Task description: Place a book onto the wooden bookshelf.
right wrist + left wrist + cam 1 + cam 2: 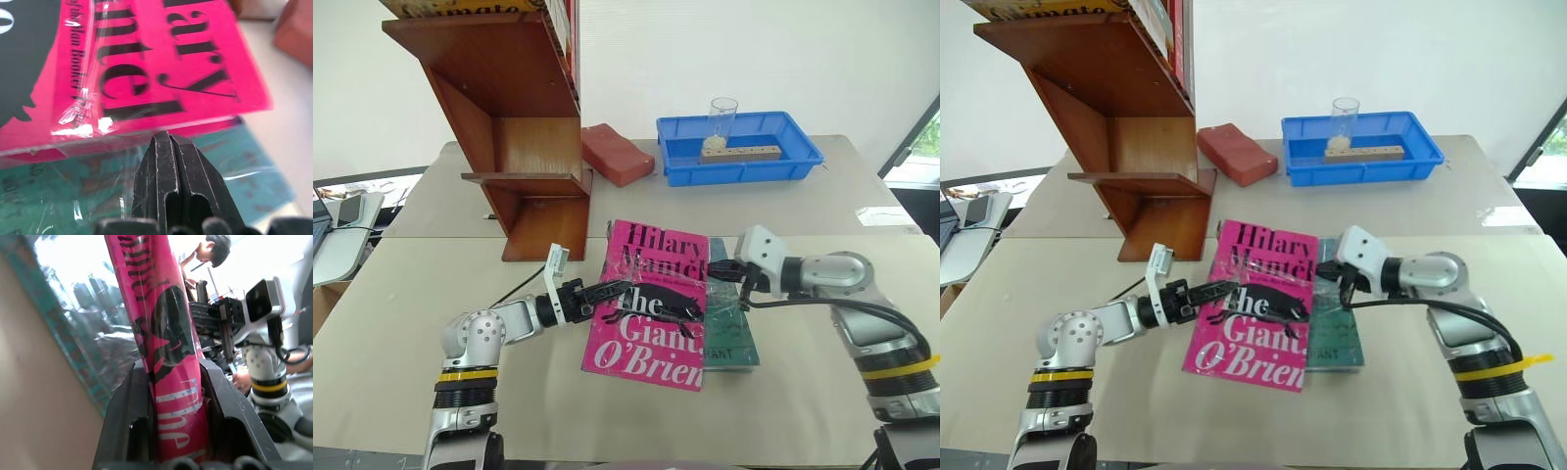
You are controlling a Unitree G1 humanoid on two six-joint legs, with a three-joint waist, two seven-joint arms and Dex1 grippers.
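Next, I release the pink book from my left gripper on the middle board of the wooden bookshelf (545, 167), under the bookshelf's top shelf.
The bright pink book (651, 313) lies in the middle of the table, its right part over a teal-green book (734, 338). My left gripper (621, 289) comes in from the left and is shut on the pink book's left edge; in the left wrist view the cover (171, 382) is clamped between both fingers (124, 416). My right gripper (715, 271) is shut with nothing in it, its tips (168, 142) pressed against the pink book's right edge just above the teal cover. The wooden bookshelf (524, 127) stands at the back left, with books on its top shelf.
A red brick-like block (617, 154) lies next to the shelf's foot. A blue plastic tray (793, 162) at the back holds a glass (722, 119) and a wooden block (741, 153). A person (210, 249) shows beyond the table in the left wrist view.
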